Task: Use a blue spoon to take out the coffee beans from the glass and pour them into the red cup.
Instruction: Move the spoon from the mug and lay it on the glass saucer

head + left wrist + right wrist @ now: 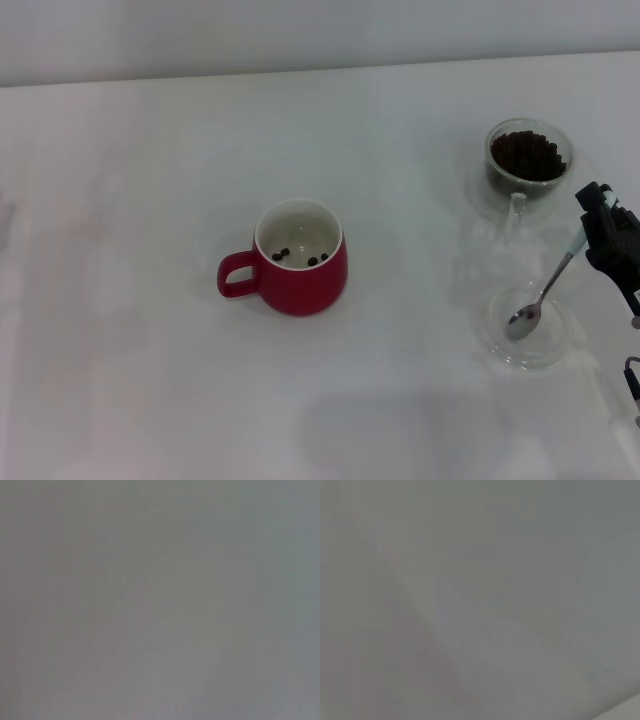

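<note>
Next, my right gripper lets go of the blue spoon across the clear saucer's far rim (528,290), with the spoon's handle pointing toward the glass.
The red cup (300,278) stands mid-table, its handle toward the left, with a few coffee beans (298,257) on its white bottom. At the far right the glass (528,188) holds a dark heap of coffee beans (527,155), with its clear handle pointing toward me. The blue spoon (545,292) slants with its metal bowl down in a clear saucer (555,345) and its pale handle rising to my right gripper (588,238), which is shut on the handle's end at the right edge. The left gripper is out of view. Both wrist views show only blank grey.
White tabletop all around, with its far edge along the top of the head view. The saucer sits just in front of the glass, and the cup is well apart to their left.
</note>
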Tool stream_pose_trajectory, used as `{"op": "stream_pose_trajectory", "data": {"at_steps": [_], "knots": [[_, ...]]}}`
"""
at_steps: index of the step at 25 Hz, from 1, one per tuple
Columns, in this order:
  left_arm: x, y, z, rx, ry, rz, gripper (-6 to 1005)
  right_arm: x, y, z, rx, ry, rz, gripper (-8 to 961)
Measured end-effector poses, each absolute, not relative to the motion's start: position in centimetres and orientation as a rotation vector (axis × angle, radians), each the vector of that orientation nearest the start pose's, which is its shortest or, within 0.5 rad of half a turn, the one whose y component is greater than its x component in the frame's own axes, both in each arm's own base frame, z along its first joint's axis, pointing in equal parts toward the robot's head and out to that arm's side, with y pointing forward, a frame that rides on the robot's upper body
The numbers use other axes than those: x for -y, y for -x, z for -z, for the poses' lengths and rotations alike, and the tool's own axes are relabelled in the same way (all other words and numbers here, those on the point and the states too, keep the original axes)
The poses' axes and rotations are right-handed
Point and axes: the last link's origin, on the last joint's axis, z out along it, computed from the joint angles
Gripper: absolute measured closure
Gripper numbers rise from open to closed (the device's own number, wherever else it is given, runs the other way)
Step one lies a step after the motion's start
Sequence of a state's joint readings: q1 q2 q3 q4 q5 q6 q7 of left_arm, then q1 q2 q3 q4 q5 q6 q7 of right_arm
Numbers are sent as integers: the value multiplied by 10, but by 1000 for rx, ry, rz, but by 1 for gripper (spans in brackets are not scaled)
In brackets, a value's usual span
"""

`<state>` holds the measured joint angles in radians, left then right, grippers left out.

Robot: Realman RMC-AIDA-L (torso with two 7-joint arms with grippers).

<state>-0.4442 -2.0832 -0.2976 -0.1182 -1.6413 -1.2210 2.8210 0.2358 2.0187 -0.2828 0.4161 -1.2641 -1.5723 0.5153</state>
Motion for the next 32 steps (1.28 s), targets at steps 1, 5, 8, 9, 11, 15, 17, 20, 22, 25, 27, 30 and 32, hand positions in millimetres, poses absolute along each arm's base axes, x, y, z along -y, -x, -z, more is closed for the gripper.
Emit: {"op": "stream_pose_trajectory", "data": {"at_steps": [1, 5, 8, 9, 11, 15, 17, 20, 22, 25, 27, 30, 32], "knots": [[-319, 355, -5, 778, 1324, 817, 123, -206, -346, 35, -1012, 1430, -1118, 775], [-319, 355, -5, 778, 1324, 817, 123, -208, -348, 37, -1021, 1443, -1091, 775], [-320, 355, -5, 777, 1324, 818, 123, -210, -351, 38, -1030, 1452, -1069, 774], [-320, 355, -5, 777, 1324, 818, 123, -211, -351, 39, -1034, 1454, -1065, 774], [-320, 354, -5, 777, 1325, 819, 123, -211, -351, 39, -1039, 1456, -1062, 774], [-320, 354, -5, 777, 1325, 818, 123, -212, -353, 40, -1046, 1457, -1056, 774], [-320, 354, -5, 778, 1325, 818, 123, -212, -353, 40, -1050, 1458, -1054, 774], [-320, 355, -5, 778, 1325, 818, 123, -212, -353, 40, -1056, 1457, -1055, 774], [-320, 355, -5, 778, 1325, 818, 123, -212, -353, 40, -1061, 1456, -1058, 774], [-320, 355, -5, 779, 1325, 819, 123, -211, -354, 41, -1078, 1454, -1064, 773], [-320, 355, -5, 779, 1325, 819, 123, -211, -355, 41, -1083, 1455, -1063, 773], [-320, 355, -5, 779, 1325, 819, 123, -211, -355, 41, -1096, 1456, -1067, 773], [-320, 355, -5, 779, 1325, 819, 123, -211, -356, 42, -1102, 1456, -1068, 773]]}}
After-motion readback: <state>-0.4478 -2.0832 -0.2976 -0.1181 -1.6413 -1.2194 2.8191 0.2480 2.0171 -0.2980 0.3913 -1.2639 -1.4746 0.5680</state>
